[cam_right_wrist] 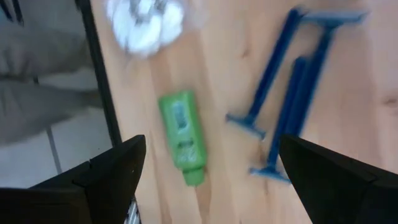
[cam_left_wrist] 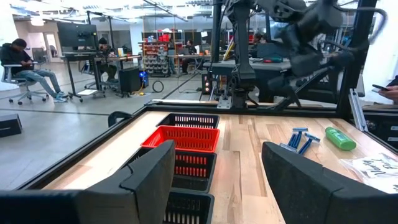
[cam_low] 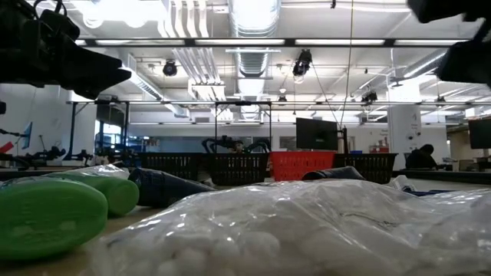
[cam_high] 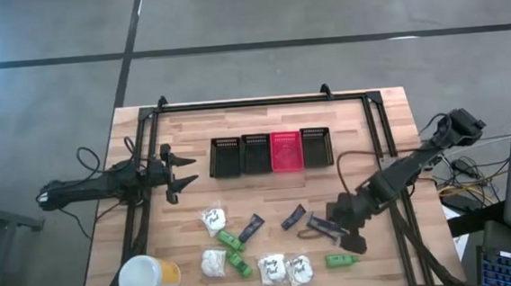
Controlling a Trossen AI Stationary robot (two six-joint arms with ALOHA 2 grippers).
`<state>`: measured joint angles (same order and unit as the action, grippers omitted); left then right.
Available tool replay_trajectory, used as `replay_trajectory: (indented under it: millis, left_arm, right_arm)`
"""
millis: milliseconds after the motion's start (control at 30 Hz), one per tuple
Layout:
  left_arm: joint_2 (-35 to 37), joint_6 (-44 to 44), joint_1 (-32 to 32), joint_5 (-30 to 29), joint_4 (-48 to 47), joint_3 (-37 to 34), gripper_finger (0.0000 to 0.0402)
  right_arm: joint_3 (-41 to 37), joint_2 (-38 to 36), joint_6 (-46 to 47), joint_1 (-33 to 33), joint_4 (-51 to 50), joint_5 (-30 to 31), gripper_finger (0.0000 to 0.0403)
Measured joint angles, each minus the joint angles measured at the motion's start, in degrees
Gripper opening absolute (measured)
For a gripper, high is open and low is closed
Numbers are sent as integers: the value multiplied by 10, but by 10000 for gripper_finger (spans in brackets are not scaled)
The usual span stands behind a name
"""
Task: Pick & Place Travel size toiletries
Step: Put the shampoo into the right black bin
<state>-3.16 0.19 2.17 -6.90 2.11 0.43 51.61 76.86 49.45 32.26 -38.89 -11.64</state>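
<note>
The robot's right gripper will close on the cap-end half of the green bottle (cam_high: pixel 346 260) (cam_right_wrist: pixel 187 149) that lies by itself beside the blue razors.
Near the table's front lie white packets (cam_high: pixel 213 220) (cam_high: pixel 271 268), green bottles (cam_high: pixel 231 241) (cam_high: pixel 340 260), dark tubes (cam_high: pixel 250 226) (cam_high: pixel 293 217) and blue razors (cam_high: pixel 323 226). My right gripper (cam_high: pixel 352 237) is open and hovers above the table. In its wrist view its fingers stand to either side of a green bottle (cam_right_wrist: pixel 182 137) and the razors (cam_right_wrist: pixel 292 106), touching neither. My left gripper (cam_high: pixel 172 171) is open and waits near the table's left edge, pointing toward the baskets. A packet (cam_low: pixel 307 230) and green bottles (cam_low: pixel 46 215) fill the low view's foreground.
A row of mesh baskets stands at the table's far middle: black ones (cam_high: pixel 225 156) (cam_high: pixel 256 153) (cam_high: pixel 316 147) and a red one (cam_high: pixel 287 151). A large yellow container with a white lid (cam_high: pixel 148 278) stands at the near left corner. A dark frame (cam_high: pixel 262 104) borders the table. People sit in the room beyond.
</note>
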Motion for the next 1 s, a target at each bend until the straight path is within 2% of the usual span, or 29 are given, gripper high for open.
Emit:
replay_trajectory:
  millis: [467,733,1000]
  left_arm:
    - [0,0,0,0,0,0,248]
    - [0,0,0,0,0,0,248]
    - [0,0,0,0,0,0,248]
  right_arm:
    - [20,116,25,112,3,0,363]
    - [69,174,26,168,-3,85,363]
    - [130,234,41,173,-85,105,363]
